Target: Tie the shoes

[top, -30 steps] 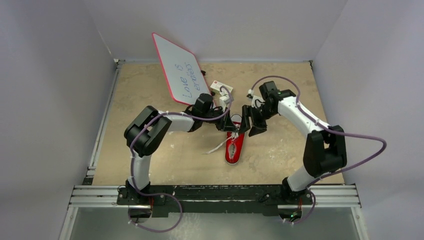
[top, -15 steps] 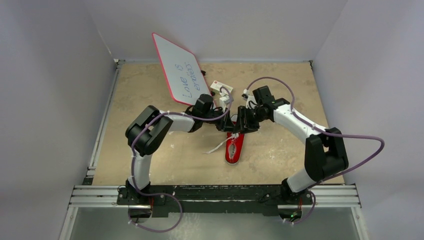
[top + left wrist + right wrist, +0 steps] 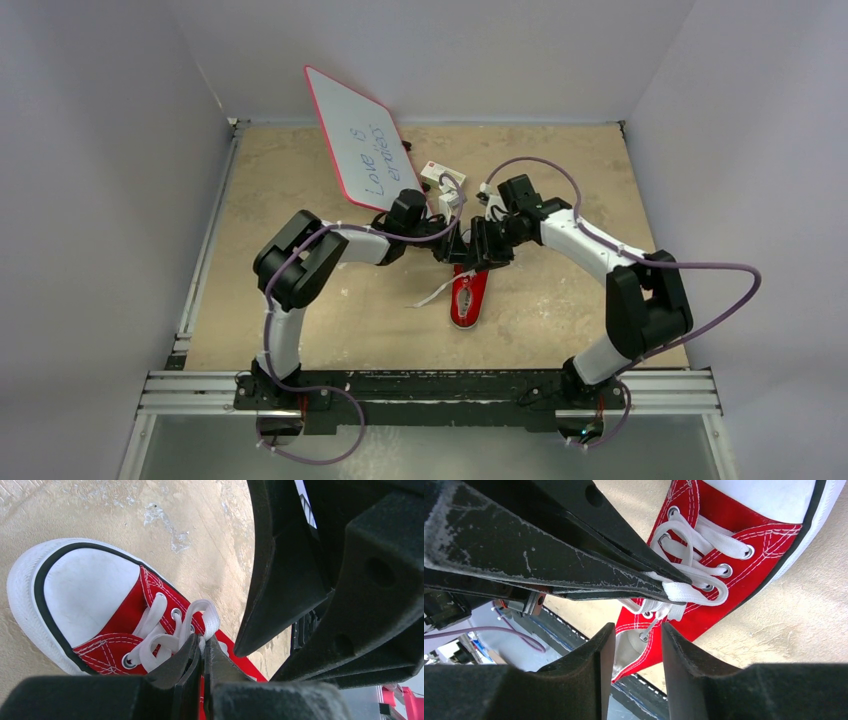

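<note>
My left gripper is holding the loop, and only the lace's tip pokes out by the opening. My right gripper needs to pinch the lace's tip [image 3: 652,628] and pull it through.
A small red sneaker [image 3: 468,298] lies mid-table, its white toe cap toward the back under the grippers. It shows in the left wrist view [image 3: 115,615] and the right wrist view [image 3: 744,525]. My left gripper [image 3: 203,644] is shut on a loop of white lace [image 3: 206,617] above the eyelets; it also shows in the top view [image 3: 455,252]. My right gripper [image 3: 638,630] is open and empty just beside it, over the shoe's opening, and it also shows in the top view [image 3: 480,256]. One lace end [image 3: 430,296] trails left on the table.
A red-edged whiteboard [image 3: 358,148] with writing leans at the back left. A small white box [image 3: 441,176] sits behind the grippers. Grey walls enclose the table on three sides. A metal rail [image 3: 430,392] runs along the near edge.
My right arm has swung left and its gripper has closed in on the left gripper above the shoe. The left gripper has held still on the lace.
</note>
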Controlling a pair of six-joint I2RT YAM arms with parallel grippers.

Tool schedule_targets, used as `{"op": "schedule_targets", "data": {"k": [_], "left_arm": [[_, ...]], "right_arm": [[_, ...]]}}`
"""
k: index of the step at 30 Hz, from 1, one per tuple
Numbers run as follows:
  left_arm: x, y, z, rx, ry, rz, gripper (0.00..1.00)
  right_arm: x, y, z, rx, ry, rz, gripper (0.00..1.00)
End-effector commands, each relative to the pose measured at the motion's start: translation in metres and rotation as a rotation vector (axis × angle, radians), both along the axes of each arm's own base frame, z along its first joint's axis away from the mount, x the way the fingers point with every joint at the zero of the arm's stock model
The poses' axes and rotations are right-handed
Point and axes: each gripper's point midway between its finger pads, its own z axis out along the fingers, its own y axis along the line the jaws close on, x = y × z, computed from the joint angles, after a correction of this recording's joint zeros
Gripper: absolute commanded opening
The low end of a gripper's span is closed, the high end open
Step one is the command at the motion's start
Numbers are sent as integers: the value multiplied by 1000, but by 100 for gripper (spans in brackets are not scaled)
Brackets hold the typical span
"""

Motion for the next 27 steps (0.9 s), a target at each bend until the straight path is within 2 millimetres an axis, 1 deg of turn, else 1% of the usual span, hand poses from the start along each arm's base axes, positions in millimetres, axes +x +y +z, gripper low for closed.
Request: {"op": "schedule_targets", "data": {"k": [1, 3, 7, 12, 16, 18, 21, 22, 23, 25, 27], "left_arm": [[5, -4, 6, -40, -35, -9, 0], [5, -4, 5, -39, -32, -11, 0], [5, -4, 2, -38, -25, -12, 0], [5, -4, -1, -37, -20, -15, 0], [6, -4, 0, -37, -20, -13, 0], [5, -3, -1, -36, -17, -14, 0], [5, -3, -2, -34, -14, -14, 0], [5, -3, -2, -35, -14, -14, 0], [5, -3, -2, -34, -13, -14, 0], [5, -3, -1, -37, -13, -13, 0], [5, -4, -1, -39, -13, -16, 0]], "right_arm": [[-1, -1, -4, -22, 4, 13, 39], [-1, 0, -4, -20, 1, 17, 38], [-4, -1, -6, -42, 7, 21, 42], [-6, -3, -9, -53, 20, 22, 42], [-8, -3, -5, -54, 11, 31, 42], [-10, -9, -3, -84, 9, 34, 42], [-21, -19, 2, -102, -18, 30, 54], [-28, -19, 1, -80, -23, 35, 56], [-30, -17, 1, -55, -46, 39, 57], [-28, -12, 5, -8, -105, 55, 58], [-18, -6, 11, 31, -181, 60, 58]]}}
